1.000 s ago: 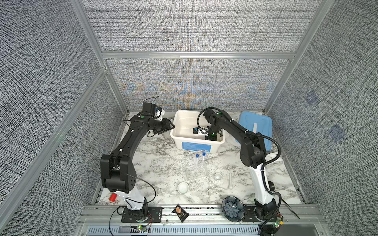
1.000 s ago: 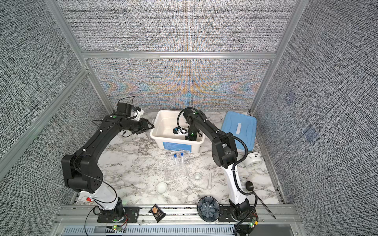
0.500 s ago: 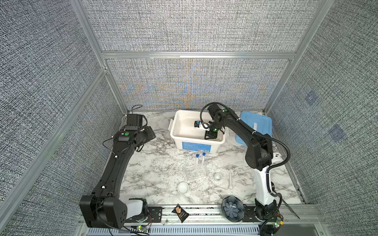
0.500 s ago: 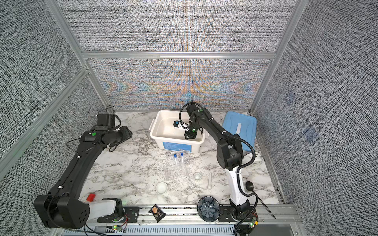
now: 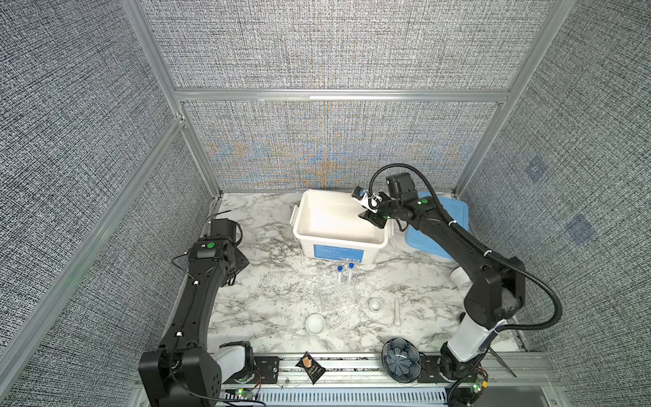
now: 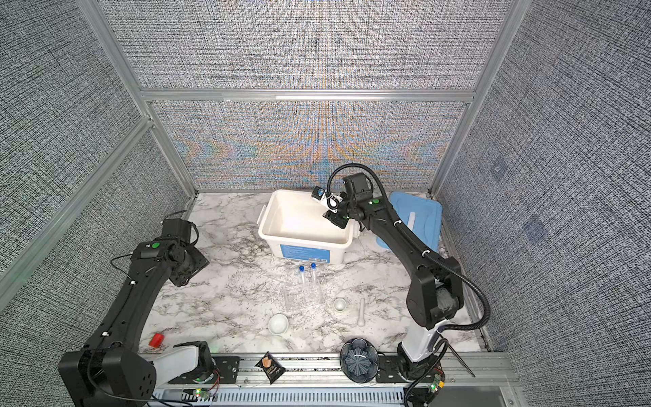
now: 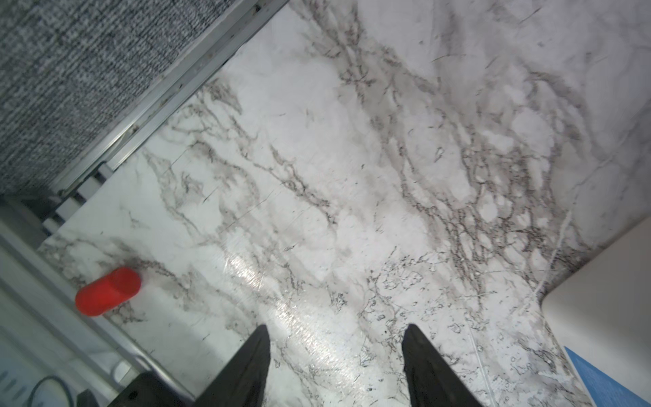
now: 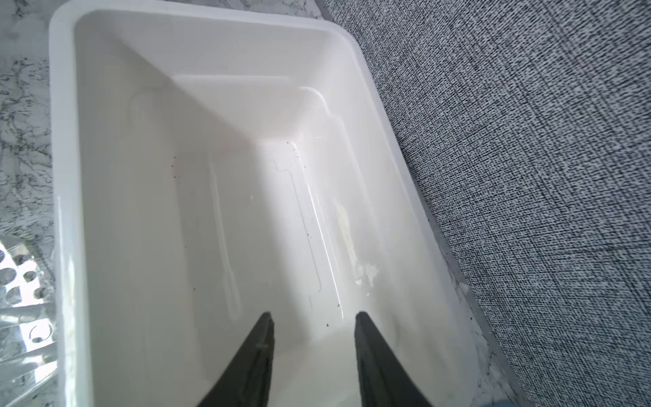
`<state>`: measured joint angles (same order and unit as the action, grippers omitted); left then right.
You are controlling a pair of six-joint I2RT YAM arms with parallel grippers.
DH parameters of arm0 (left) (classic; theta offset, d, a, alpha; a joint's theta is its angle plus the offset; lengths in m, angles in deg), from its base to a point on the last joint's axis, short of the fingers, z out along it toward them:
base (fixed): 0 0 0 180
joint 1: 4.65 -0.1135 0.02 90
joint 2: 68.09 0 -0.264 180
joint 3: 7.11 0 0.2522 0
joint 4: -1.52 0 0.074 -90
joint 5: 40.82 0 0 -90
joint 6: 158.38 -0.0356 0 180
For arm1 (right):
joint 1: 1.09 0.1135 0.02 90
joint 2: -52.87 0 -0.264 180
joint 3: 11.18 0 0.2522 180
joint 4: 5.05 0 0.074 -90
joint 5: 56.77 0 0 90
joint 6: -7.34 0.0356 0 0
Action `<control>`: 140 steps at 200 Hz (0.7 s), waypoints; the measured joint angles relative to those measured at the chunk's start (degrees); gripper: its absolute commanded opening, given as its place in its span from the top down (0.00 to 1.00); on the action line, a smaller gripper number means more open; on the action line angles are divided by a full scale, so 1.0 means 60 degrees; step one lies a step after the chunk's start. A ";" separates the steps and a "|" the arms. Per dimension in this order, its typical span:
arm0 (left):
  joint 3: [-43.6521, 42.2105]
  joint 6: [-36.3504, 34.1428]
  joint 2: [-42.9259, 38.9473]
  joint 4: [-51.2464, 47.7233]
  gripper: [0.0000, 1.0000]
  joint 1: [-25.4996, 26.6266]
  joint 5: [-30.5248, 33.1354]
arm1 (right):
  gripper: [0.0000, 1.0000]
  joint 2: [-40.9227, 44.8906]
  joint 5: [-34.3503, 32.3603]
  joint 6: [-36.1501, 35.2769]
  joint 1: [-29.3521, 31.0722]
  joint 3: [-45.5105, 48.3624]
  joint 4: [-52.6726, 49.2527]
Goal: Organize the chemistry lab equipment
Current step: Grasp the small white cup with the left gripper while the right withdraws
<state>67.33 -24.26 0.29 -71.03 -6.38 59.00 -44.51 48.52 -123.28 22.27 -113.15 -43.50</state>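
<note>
Next, I close my left gripper on the rim of the small white dish [image 5: 306, 322] nearest the front, on its side away from the pestle.
Two clear tubes with blue caps [image 5: 340, 278] [image 6: 302, 275] stand in a clear plastic rack [image 5: 338, 299] in front of the white bin [image 5: 297, 225]. A small white dish [image 5: 314, 323] lies nearer the front, a second dish [image 5: 375, 303] sits to the right of the rack, and a white pestle [image 5: 397, 312] lies beside it. My right gripper [image 8: 313, 313] hangs open and empty over the bin's right end [image 5: 370, 215]. My left gripper [image 7: 336, 329] is open over bare marble at the table's left, holding nothing.
A blue lid [image 5: 454, 218] lies right of the bin. A red cap [image 6: 156, 340] sits at the front left near the left arm's base. The dark flower-patterned bowl [image 5: 401, 359] and a black snack packet [image 5: 311, 366] rest on the front rail. The bin's inside [image 8: 211, 211] holds nothing.
My left arm swung back from the bin's left side to the table's left. My right gripper rose out of the bin toward its right end and opened wider.
</note>
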 measured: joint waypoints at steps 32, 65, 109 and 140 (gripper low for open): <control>-0.0284 -0.0608 0.0372 0.0656 0.38 0.0000 -0.2029 | 0.53 0.1144 -0.0659 0.0914 -0.0025 0.1370 0.1727; -0.0838 -0.1246 0.0659 0.1035 0.39 0.0153 -0.3781 | 0.49 0.2211 -0.1239 0.1800 -0.0266 0.2397 0.3340; -0.0918 -0.1617 0.0783 0.1166 0.41 0.0328 -0.4615 | 0.44 0.3173 -0.2361 0.2510 -0.0419 0.2834 0.4000; -0.1024 -0.1989 0.1031 0.1268 0.47 0.0663 -0.5166 | 0.35 0.4251 -0.3490 0.2947 -0.0441 0.3493 0.4124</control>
<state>61.19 -36.20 6.47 -63.42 -2.41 28.01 -19.00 27.58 -105.60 19.62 -92.19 -18.76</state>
